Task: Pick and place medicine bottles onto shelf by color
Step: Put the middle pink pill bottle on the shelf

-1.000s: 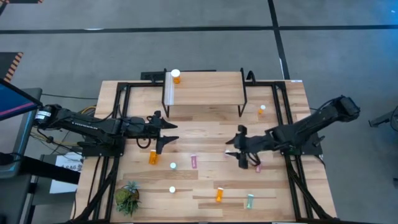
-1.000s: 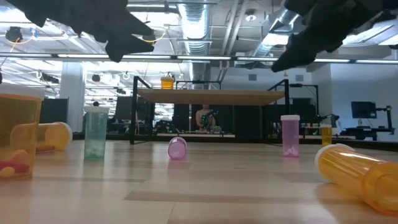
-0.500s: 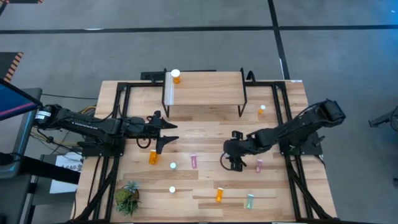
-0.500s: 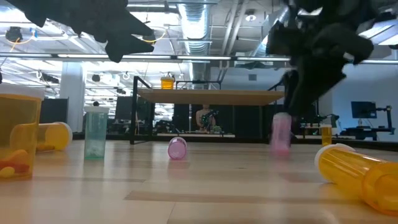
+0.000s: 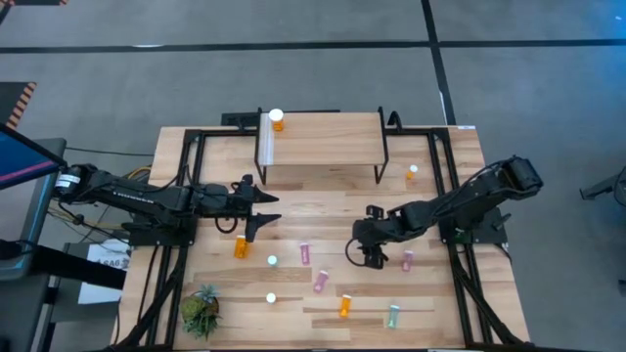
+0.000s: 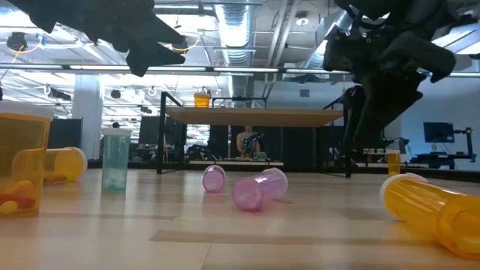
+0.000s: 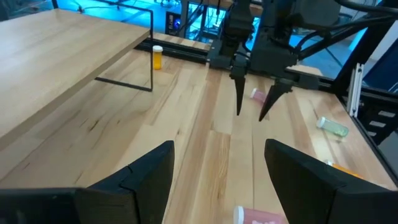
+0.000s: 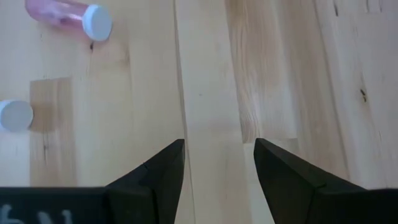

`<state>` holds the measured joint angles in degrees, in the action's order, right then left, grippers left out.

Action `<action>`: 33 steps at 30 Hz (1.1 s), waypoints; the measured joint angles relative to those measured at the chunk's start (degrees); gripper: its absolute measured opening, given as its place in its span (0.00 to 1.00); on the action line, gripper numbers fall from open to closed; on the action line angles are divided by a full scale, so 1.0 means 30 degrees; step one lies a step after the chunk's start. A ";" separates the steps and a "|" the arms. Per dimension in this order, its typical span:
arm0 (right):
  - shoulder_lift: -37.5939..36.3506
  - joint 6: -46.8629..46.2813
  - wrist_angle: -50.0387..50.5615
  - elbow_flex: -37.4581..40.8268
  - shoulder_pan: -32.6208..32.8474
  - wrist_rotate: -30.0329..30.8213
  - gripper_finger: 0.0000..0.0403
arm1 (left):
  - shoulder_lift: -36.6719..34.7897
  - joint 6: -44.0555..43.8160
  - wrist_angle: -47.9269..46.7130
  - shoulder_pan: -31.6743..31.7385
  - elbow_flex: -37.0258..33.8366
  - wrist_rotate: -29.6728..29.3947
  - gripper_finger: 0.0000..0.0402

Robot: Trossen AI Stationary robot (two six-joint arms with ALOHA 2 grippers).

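Observation:
The robot's right gripper needs to next close on the white cap [image 5: 325, 274] [image 8: 97, 23] of the fallen pink bottle, the one nearest the orange bottle at the near side of the table.
The shelf [image 5: 323, 147] stands at the table's far side, with one orange bottle [image 5: 277, 119] on its left end. Medicine bottles are scattered on the table. Lying on their sides are pink ones [image 5: 306, 254] [image 5: 321, 282] [image 5: 407, 260], orange ones [image 5: 241, 246] [image 5: 344, 306] and a green one [image 5: 393, 315]. My right gripper [image 5: 362, 256] points steeply down over bare wood, open [image 7: 254, 106], with the fallen pink bottle [image 6: 259, 191] a little to its near left. My left gripper [image 5: 264, 210] hangs open and nearly level, left of centre.
Two upright bottles show only their white caps [image 5: 272, 261] [image 5: 271, 297]. A small orange bottle [image 5: 412, 174] stands right of the shelf. A potted plant [image 5: 201, 311] sits at the near left corner. Black frame rails [image 5: 452, 196] run along both table sides.
My right gripper has come down and toward the table's left, tipping steeply downward. A pink bottle that stood upright by it has toppled and rolled toward the near left, and now lies on its side.

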<state>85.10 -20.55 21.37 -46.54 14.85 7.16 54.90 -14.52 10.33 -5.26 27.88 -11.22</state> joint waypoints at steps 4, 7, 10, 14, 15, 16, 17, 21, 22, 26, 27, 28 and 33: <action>-0.0331 0.0005 -0.0299 0.0001 0.0125 0.0015 0.52 | -0.0001 -0.0839 0.0053 -0.0131 0.0000 0.0276 0.59; -0.0858 0.0001 -0.0332 0.0004 0.0328 0.0059 0.51 | 0.0007 -0.1053 0.0229 -0.0549 0.0206 0.0430 0.59; -0.1541 -0.0001 -0.0780 0.0000 0.0608 0.0144 0.50 | 0.0015 -0.0583 0.0198 -0.1206 0.0776 -0.0108 0.59; -0.2371 0.0005 -0.1665 -0.0005 0.1089 0.0299 0.49 | 0.0248 -0.0330 0.0147 -0.2136 0.1174 -0.0722 0.59; -0.2540 -0.0002 -0.1789 -0.0007 0.1240 0.0299 0.49 | 0.0413 -0.0337 0.0213 -0.2303 0.1304 -0.0731 0.59; -0.2661 0.0002 -0.1902 -0.0007 0.1379 0.0299 0.49 | 0.0559 -0.0339 0.0214 -0.2485 0.1396 -0.0771 0.59; -0.2741 0.0002 -0.2161 0.0000 0.1497 0.0312 0.49 | 0.0707 -0.0344 0.0175 -0.2671 0.1477 -0.0883 0.59; -0.2678 0.0360 -0.3588 -0.0007 0.2030 0.0750 0.49 | 0.1567 -0.0058 0.0160 -0.3045 0.2028 -0.1008 0.59; -0.2547 0.0622 -0.4048 -0.0007 0.2127 0.0758 0.49 | 0.1803 0.0059 0.0160 -0.3125 0.2178 -0.1001 0.59; -0.1315 0.2404 -0.5934 -0.0007 0.2400 0.0750 0.48 | 0.2742 0.0460 0.0192 -0.3139 0.2738 -0.0930 0.59; -0.0936 0.2997 -0.6464 -0.0007 0.2453 0.0748 0.48 | 0.2979 0.0465 0.0254 -0.3138 0.2847 -0.0944 0.59; -0.0556 0.3542 -0.6915 -0.0007 0.2442 0.0742 0.48 | 0.3160 0.0467 0.0230 -0.3099 0.2909 -0.0995 0.59; 0.1476 0.4713 -0.8892 -0.0027 0.2189 0.0282 0.49 | 0.3826 0.0904 0.0255 -0.2785 0.3032 -0.1035 0.59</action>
<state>89.53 -6.41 -5.31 -46.62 21.42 8.01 66.38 -11.81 11.09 -13.61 36.97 -14.33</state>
